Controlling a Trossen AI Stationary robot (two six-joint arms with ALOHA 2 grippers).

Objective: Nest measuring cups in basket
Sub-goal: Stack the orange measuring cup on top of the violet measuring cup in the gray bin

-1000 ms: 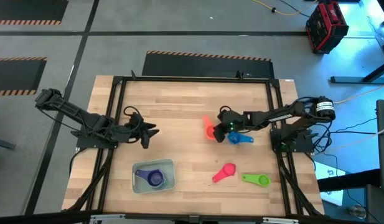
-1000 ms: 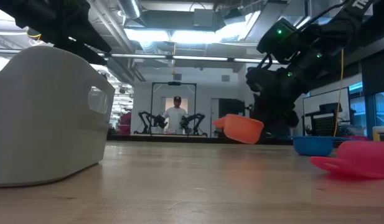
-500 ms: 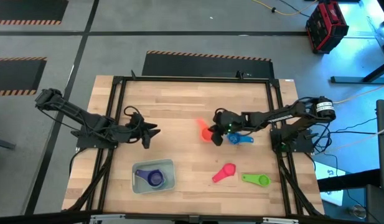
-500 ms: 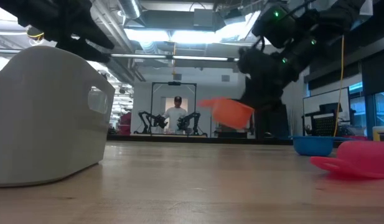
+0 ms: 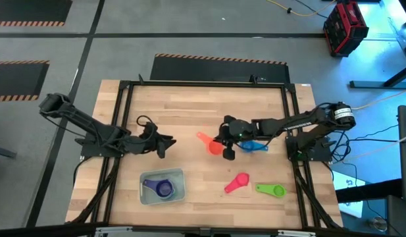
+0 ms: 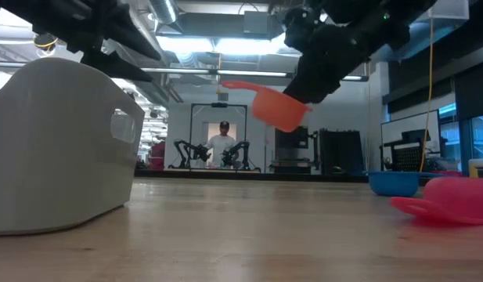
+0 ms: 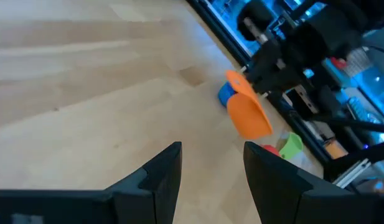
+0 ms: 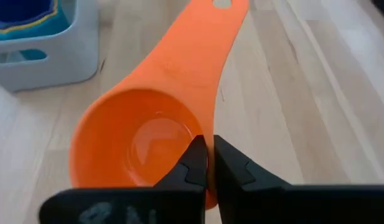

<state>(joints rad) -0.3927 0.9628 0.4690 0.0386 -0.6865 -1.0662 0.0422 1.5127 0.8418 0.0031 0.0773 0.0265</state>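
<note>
I will next move my left gripper to the handle's loose end point(image 5: 200, 135) point(image 7: 251, 126) on the orange measuring cup and close it there, opposite my right gripper.
The orange measuring cup point(image 5: 210, 144) hangs above the table's middle, and my right gripper point(image 5: 227, 146) is shut on it. The basket point(image 5: 177, 191) stands at the near left and holds a purple cup point(image 5: 162, 188) with others nested under it. Three more cups lie on the table: blue point(image 5: 254, 146), pink point(image 5: 237, 183) and green point(image 5: 272, 190). My left gripper point(image 5: 166, 143) hovers open, left of the orange cup and beyond the basket, with nothing between its fingers point(image 7: 170, 168). My right gripper pinches the orange cup's bowl wall at the rim point(image 8: 207, 147), on the side round from the handle, with one finger point(image 8: 193, 163) inside the bowl and the other outside. The fingers come slanting down from the table's right. The cup is lifted clear, mouth up, its handle point(image 6: 238, 84) toward the left.
The blue cup lies just under my right arm. The pink and green cups lie toward the near right corner. Bare wood lies between the two grippers and the basket point(image 6: 53, 149). A black frame point(image 5: 189, 84) rims the table. A person stands far off in the room.
My right gripper has risen and gone toward the table's left while rolling its wrist. The orange cup, which was low, now hangs clear with its mouth still up and its handle to the left. My left gripper has moved a little toward the table's right.
</note>
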